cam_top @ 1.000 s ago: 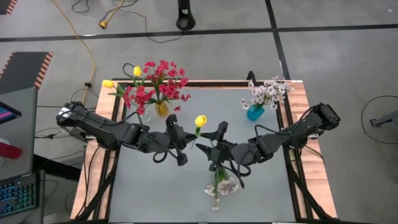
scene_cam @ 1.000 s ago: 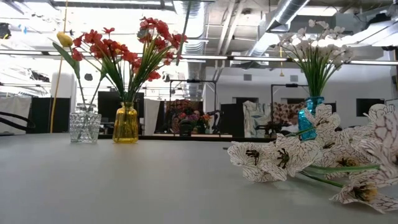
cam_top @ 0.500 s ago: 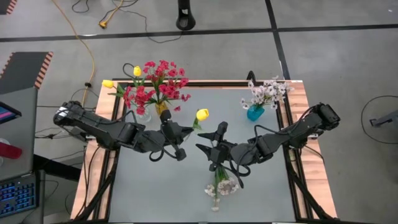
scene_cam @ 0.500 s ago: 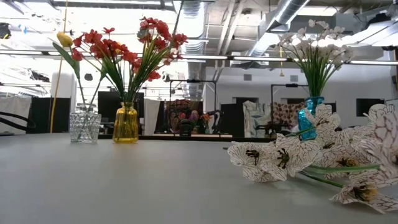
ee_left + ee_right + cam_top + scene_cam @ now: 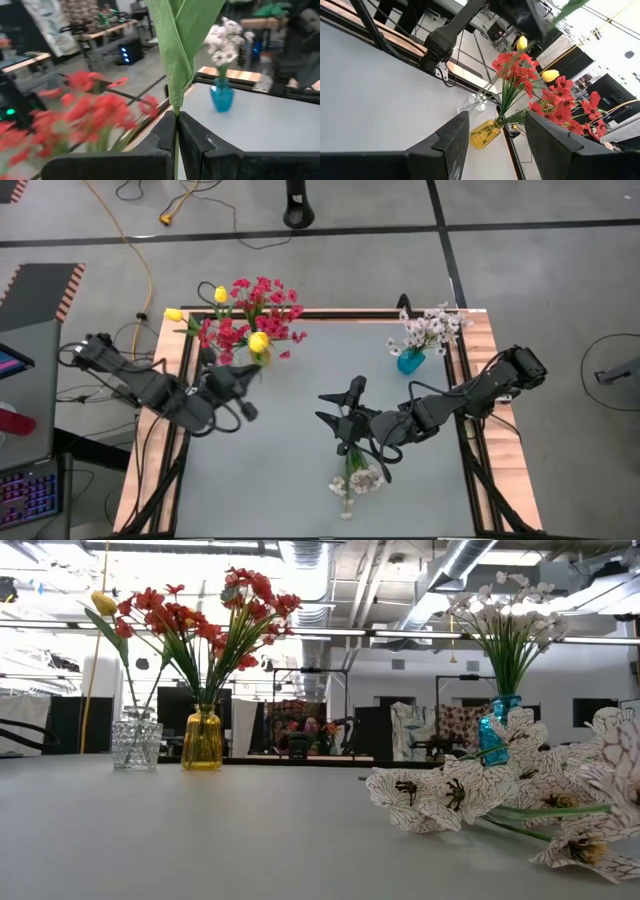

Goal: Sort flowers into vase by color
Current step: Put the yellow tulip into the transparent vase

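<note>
I have the yellow tulip in my left gripper. I need to let go of it in the clear glass vase (image 5: 234, 361) beside the yellow vase of red flowers.
My left gripper (image 5: 243, 372) hovers over the table's far left part, shut on a yellow tulip whose bud (image 5: 258, 342) sits beside the red flowers (image 5: 250, 315). The red flowers stand in a yellow vase (image 5: 202, 740). A clear glass vase (image 5: 136, 743) next to it holds two yellow tulips (image 5: 220, 294). White flowers fill a blue vase (image 5: 410, 362) at the far right. A bunch of white flowers (image 5: 355, 478) lies flat on the table near its front edge. My right gripper (image 5: 335, 405) waits open above the table's middle, fingers on nothing. My left gripper pinches the tulip's green stem just below the folded leaf (image 5: 175, 102) between its two fingers. The leaf rises past the fingertips (image 5: 165, 130), and the flower is lifted clear of the table.
The three vases stand along the far edge, two at the left corner and one at the right. Wooden rails (image 5: 485, 360) border the table's sides. The grey tabletop (image 5: 280, 470) between the arms and the front edge is bare apart from the lying white bunch.
My left gripper has carried the yellow tulip from the table's middle toward the far left corner, turning as it went. The bud now sits against the red flowers. My right arm has kept still.
</note>
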